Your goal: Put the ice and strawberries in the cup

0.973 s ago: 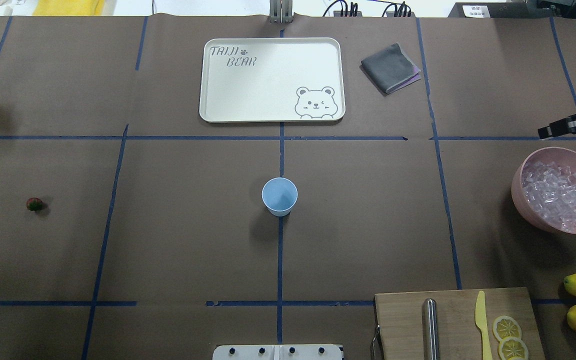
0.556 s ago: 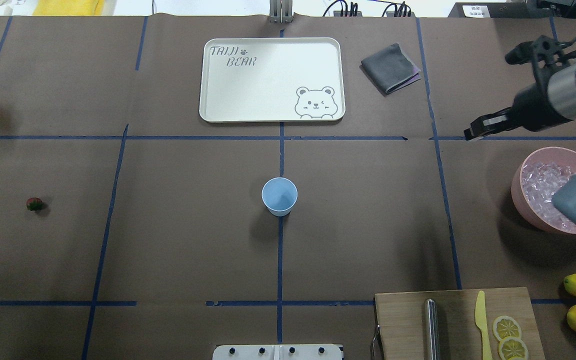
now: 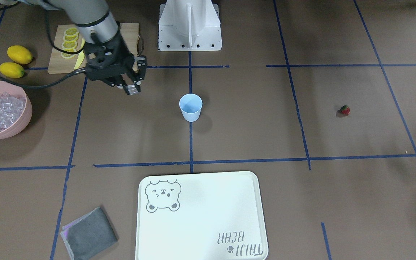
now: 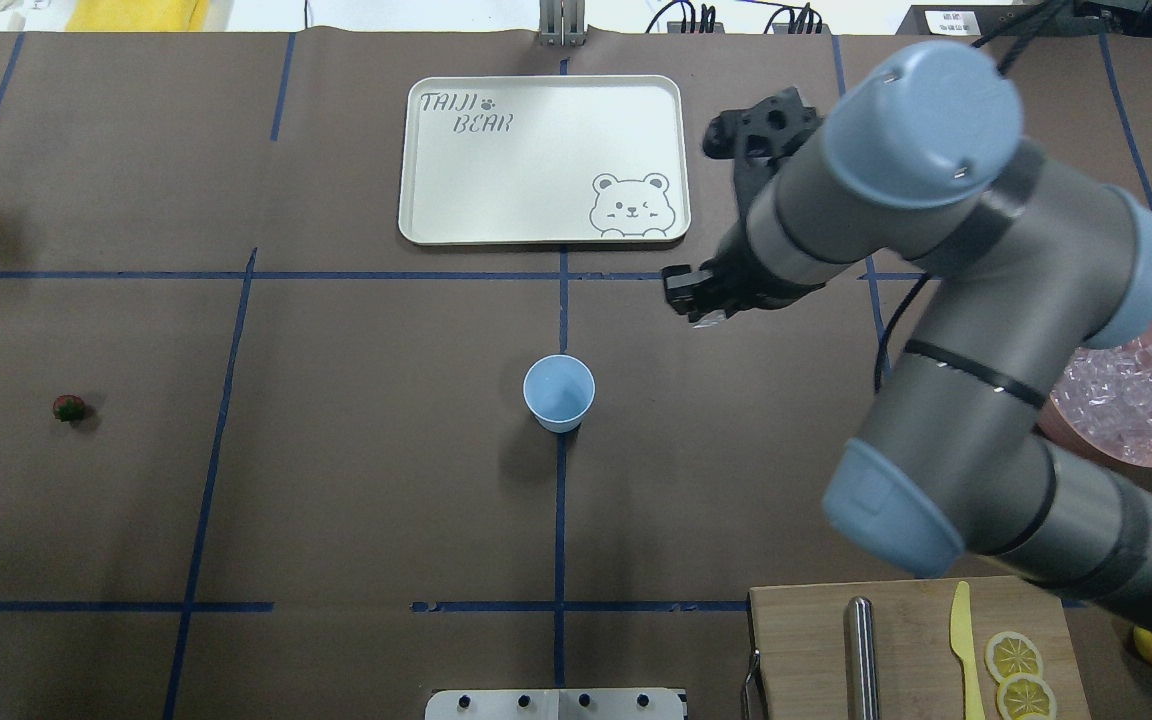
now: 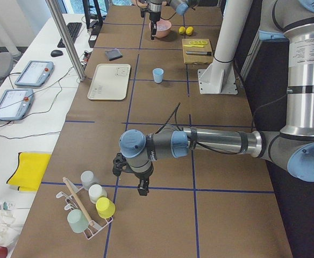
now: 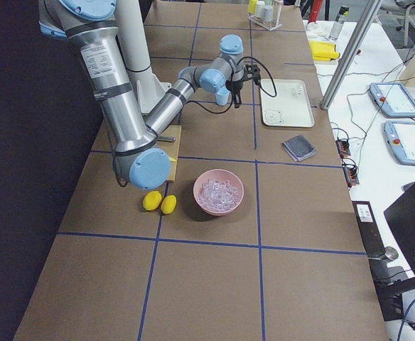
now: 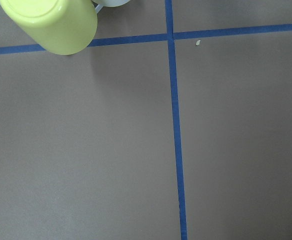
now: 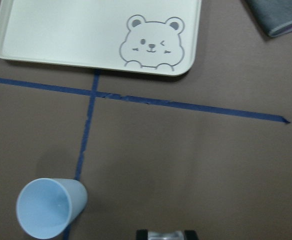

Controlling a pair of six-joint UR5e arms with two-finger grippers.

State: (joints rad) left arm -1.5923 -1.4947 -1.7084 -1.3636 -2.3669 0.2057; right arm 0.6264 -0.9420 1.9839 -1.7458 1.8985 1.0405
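The clear ice cube is to go inside the pale blue cup (image 3: 191,104) (image 8: 47,207) standing on the blue tape line. Next, my right gripper lets go of it there.
The pale blue cup (image 4: 558,392) stands upright at the table's centre, also seen in the front view (image 3: 190,107) and at the lower left of the right wrist view (image 8: 48,207). My right gripper (image 4: 698,312) hangs above the table to the right of and beyond the cup, shut on a clear ice cube (image 8: 162,234). More ice (image 4: 1121,400) fills the pink bowl (image 3: 27,108) at the right edge. The strawberry (image 4: 69,408) lies alone far to the left. My left gripper (image 5: 142,189) shows only in the left side view, so I cannot tell its state.
A white bear tray (image 4: 536,160) lies beyond the cup, with a grey cloth (image 3: 89,233) beside it. A cutting board (image 4: 806,640) with a knife and lemon slices sits front right, two lemons (image 3: 19,54) nearby. A rack of cups (image 5: 87,209) stands by the left arm.
My right arm has swung in from the right edge, past the ice bowl, leftward toward the cup. Cup and strawberry have not moved.
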